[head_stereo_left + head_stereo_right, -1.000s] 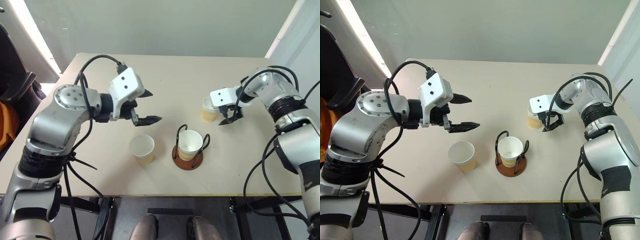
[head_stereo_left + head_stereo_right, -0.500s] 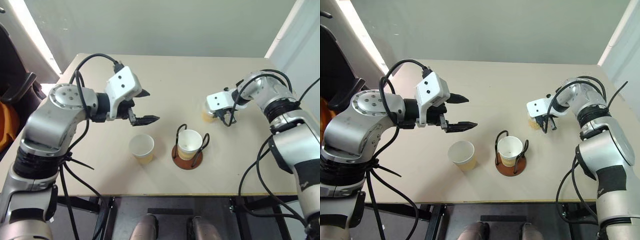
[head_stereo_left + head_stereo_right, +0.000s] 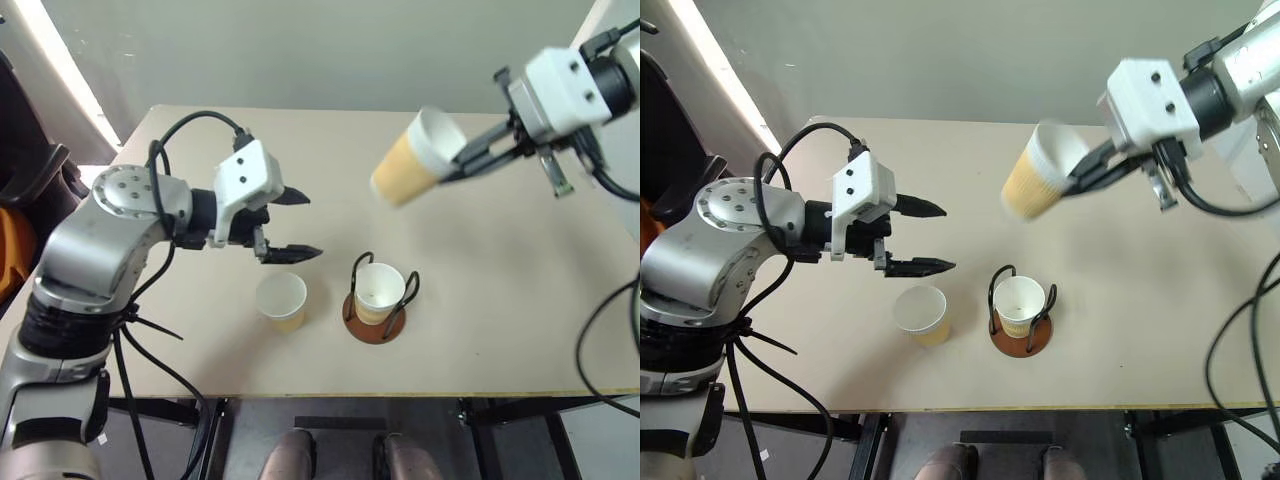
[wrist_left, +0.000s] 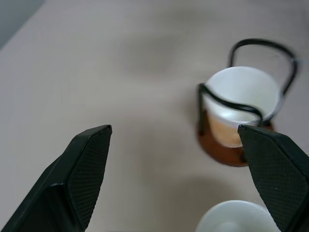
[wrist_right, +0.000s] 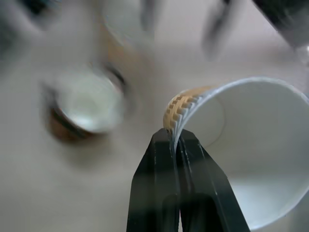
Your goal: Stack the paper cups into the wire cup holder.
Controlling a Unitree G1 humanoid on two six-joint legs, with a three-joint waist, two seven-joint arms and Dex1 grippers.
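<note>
The robot's right gripper will release its paper cup inside the cup (image 3: 380,284) (image 5: 91,102) that stands in the wire cup holder.
My right gripper (image 3: 463,160) is shut on the rim of a paper cup (image 3: 408,165), which hangs tilted on its side high above the table. The right wrist view shows the fingertips (image 5: 174,140) pinching that cup's (image 5: 251,145) wall. The wire cup holder (image 3: 376,324) stands near the table's front with a cup (image 3: 380,287) inside its loops. A third cup (image 3: 282,300) stands upright just left of the holder. Above and behind that cup hovers my left gripper (image 3: 310,225), open with nothing in it. In the left wrist view it (image 4: 175,129) frames mostly bare table, with the holder (image 4: 231,154) beyond the right finger.
The beige table (image 3: 500,300) ends close in front of the holder, and its far edge meets a grey wall. A dark chair with something orange (image 3: 15,235) stands off the table's left side.
My right gripper shut on the far-right cup's rim and lifted it off the table, up and toward the middle; the cup now lies tilted. The left gripper stays open, almost in place.
</note>
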